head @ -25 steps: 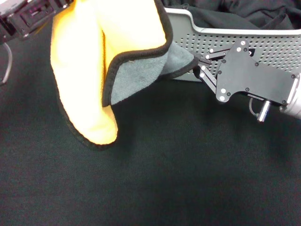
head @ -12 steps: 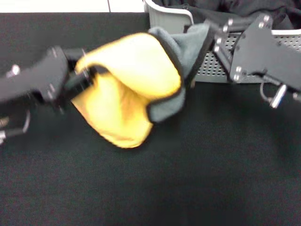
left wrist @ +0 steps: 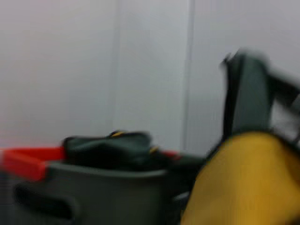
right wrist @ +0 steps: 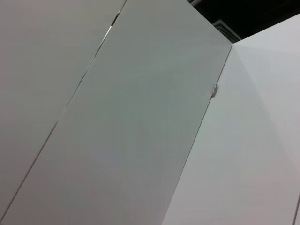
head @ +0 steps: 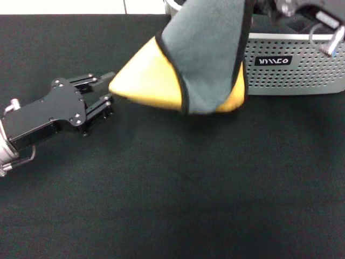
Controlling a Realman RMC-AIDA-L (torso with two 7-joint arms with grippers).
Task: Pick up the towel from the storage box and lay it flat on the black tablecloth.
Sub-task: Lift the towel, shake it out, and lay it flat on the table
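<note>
I will back my left gripper, which is already open at the towel's yellow fold beside the hanging grey flap, off and next take the grey flap's dark hem (head: 180,81) before I spread it.
The towel (head: 207,59) hangs over the black tablecloth (head: 172,194), grey face toward me, with yellow showing at its lower left and lower right. My left gripper (head: 109,89) is low at the left, open at the towel's yellow corner. My right gripper (head: 253,6) is at the top edge, mostly cut off, and holds the towel's upper edge above the storage box (head: 302,75). The left wrist view shows the yellow face (left wrist: 243,183), the grey face (left wrist: 248,93) and the box (left wrist: 93,197). The right wrist view shows white walls and a dark area at the top right.
The storage box has a black label (head: 275,60) on its front wall. A black cloth bundle (left wrist: 108,147) lies inside it, with something red (left wrist: 28,159) behind. A white surface lies beyond the tablecloth's far edge (head: 81,6).
My right gripper has risen to the top edge with its part of the towel. My left gripper has come down and right to the yellow corner. The towel now hangs from my right gripper.
</note>
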